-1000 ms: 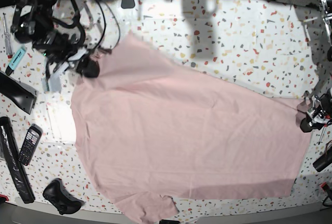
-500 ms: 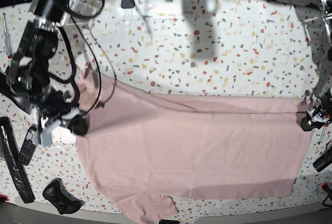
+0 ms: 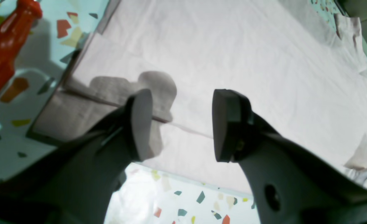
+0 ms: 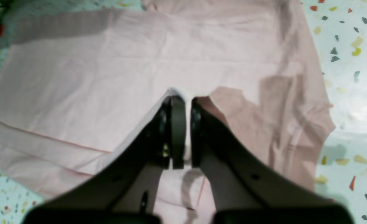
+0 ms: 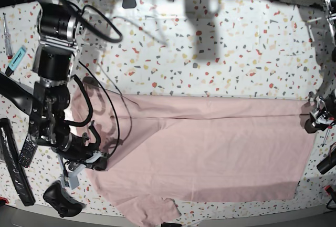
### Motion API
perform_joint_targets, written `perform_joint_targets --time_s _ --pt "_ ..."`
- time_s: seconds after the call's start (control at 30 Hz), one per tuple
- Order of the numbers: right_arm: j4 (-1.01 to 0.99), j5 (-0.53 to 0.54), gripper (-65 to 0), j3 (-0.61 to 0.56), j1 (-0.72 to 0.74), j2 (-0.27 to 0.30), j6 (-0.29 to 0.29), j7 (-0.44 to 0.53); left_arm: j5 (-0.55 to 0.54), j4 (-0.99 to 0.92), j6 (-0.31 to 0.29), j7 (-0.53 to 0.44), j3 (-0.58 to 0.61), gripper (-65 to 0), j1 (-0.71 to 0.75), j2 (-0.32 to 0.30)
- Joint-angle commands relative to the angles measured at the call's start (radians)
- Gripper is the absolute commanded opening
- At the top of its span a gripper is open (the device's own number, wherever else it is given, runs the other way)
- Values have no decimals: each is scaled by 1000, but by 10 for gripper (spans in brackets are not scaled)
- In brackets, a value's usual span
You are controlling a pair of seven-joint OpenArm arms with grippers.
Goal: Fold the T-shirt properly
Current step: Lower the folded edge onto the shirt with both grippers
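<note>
The robot's right gripper is at the slanted flap, well beyond the crease, so it should open to let go of the flap and then move back toward the robot's base to the crease's end [image 5: 119,117], roughly in line with the left gripper.
The pale pink T-shirt [image 5: 210,148] lies across the front half of the terrazzo table, plain side up, with a straight folded edge along its far side. No lettering shows. My right gripper [image 5: 97,161], at the shirt's left edge, is shut on a pinch of the fabric, as the right wrist view shows [image 4: 185,102] over the shirt [image 4: 93,77]. My left gripper [image 5: 313,119] sits at the shirt's right edge. In the left wrist view it is open [image 3: 180,124] and empty, its fingers just above the shirt [image 3: 233,53] near the hem.
A phone [image 5: 27,151], a long black bar [image 5: 13,169] and a black controller [image 5: 60,198] lie at the front left. A teal marker [image 5: 17,59] lies at the far left. An orange-red tool handle [image 3: 2,53] lies beside the left gripper. The table's front edge is close to the shirt.
My right gripper has pulled the shirt's far-left part toward the front, folding it over; the far edge now runs straight across. The left arm has not moved.
</note>
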Motion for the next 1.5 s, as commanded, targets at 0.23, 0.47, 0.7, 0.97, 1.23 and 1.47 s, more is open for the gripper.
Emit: perform_joint_targets --time_s 0.23,0.47,0.7,0.97,1.23,1.47 --pt "-33 -14 -650 3 58 8 -14 113 -14 16 -10 -23 -5 -360 -24 -25" --pt "-33 -13 -650 4 66 8 -14 91 -14 16 -10 -23 -5 -360 -24 -25" --pt "-31 13 -418 4 103 14 46 -16 -14 16 -11 -23 -5 -360 -24 -25" --pt "31 54 -519 4 125 14 79 -171 1 16 -99 -18 -5 -587 -24 -25" --pt "32 58 -650 -92 101 60 156 -206 192 16 -256 -19 -5 -650 -25 -25" --pt "31 8 -650 -171 48 64 156 -226 382 16 -264 -155 -5 -650 -24 -24"
